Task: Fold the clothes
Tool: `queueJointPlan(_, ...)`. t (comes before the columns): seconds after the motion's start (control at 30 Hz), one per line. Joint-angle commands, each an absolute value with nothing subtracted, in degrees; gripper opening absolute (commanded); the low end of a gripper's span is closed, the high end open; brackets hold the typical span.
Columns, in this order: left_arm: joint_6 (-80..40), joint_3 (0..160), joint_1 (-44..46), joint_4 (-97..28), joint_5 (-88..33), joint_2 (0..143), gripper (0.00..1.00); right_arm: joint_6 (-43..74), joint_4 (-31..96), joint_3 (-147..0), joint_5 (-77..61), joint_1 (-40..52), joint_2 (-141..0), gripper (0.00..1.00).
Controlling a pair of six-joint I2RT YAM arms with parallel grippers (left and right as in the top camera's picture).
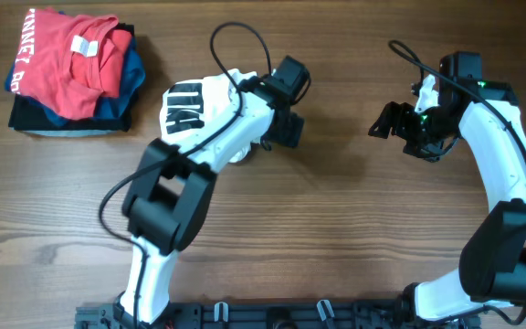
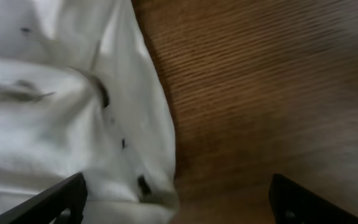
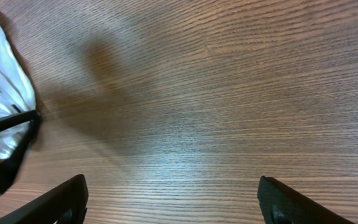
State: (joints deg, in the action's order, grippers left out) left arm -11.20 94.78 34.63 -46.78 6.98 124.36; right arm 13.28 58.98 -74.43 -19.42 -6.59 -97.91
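Observation:
Next, my left gripper moves farther over the bundle, takes the inner fabric (image 2: 48,134) and lifts it, because only the bunched T-shirt's outer hem is inside its open fingers.
The clothes, a white T-shirt (image 1: 190,105) with black lettering, lie bunched into a compact bundle at the table's upper middle, partly hidden under my left arm. My left gripper (image 1: 289,132) hangs at the bundle's right edge. In the left wrist view the white fabric (image 2: 61,112) fills the left side. The left gripper (image 2: 179,202) stands open, and only the shirt's right hem reaches between its wide-set fingers, ungripped. My right gripper (image 1: 386,119) is off to the right, well apart from the shirt. This right gripper (image 3: 176,199) is open above bare wood. The shirt (image 3: 5,93) shows at that view's left edge.
A stack of folded garments sits at the back left, a red shirt (image 1: 71,64) with white lettering on top of blue and dark pieces (image 1: 62,121). The wooden table (image 1: 354,219) stretches between the two arms and toward the front.

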Motion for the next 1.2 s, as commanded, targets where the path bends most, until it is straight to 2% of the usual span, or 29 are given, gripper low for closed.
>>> queueJointPlan(0.0,-12.82,94.83,34.13,-46.48,11.92,127.24,0.93,12.12,58.72,-75.53,-18.90,-6.61,-96.64,0.88)
queueJointPlan(0.3,-12.91,94.80,33.67,-46.11,20.23,127.33,0.90,12.12,57.95,-75.53,-18.90,-6.61,-96.64,0.89)
queueJointPlan(0.53,-12.93,94.80,31.70,-46.09,21.32,130.78,0.86,12.12,57.63,-75.53,-18.90,-6.61,-96.64,0.89)
queueJointPlan(0.6,-12.95,94.80,31.16,-46.06,21.32,132.79,0.78,12.10,57.43,-75.53,-18.90,-6.61,-96.64,0.89)
queueJointPlan(0.63,-12.93,94.80,30.96,-46.04,21.32,133.38,0.71,12.10,57.34,-75.53,-18.90,-6.61,-96.64,0.89)
queueJointPlan(0.73,-12.95,94.80,30.11,-45.95,21.34,134.82,0.40,12.14,56.99,-75.53,-18.90,-6.61,-96.64,0.89)
queueJointPlan(0.9,-12.93,94.80,28.64,-43.48,21.32,134.80,0.05,12.05,56.97,-75.53,-18.90,-6.61,-96.64,0.89)
queueJointPlan(1.07,-12.91,94.94,27.40,-43.11,21.32,134.72,0.04,12.03,56.99,-75.53,-18.90,-6.61,-96.64,0.89)
queueJointPlan(1.17,-12.91,97.21,26.22,-47.18,21.30,132.92,0.04,12.01,56.93,-75.53,-18.90,-6.61,-96.64,0.89)
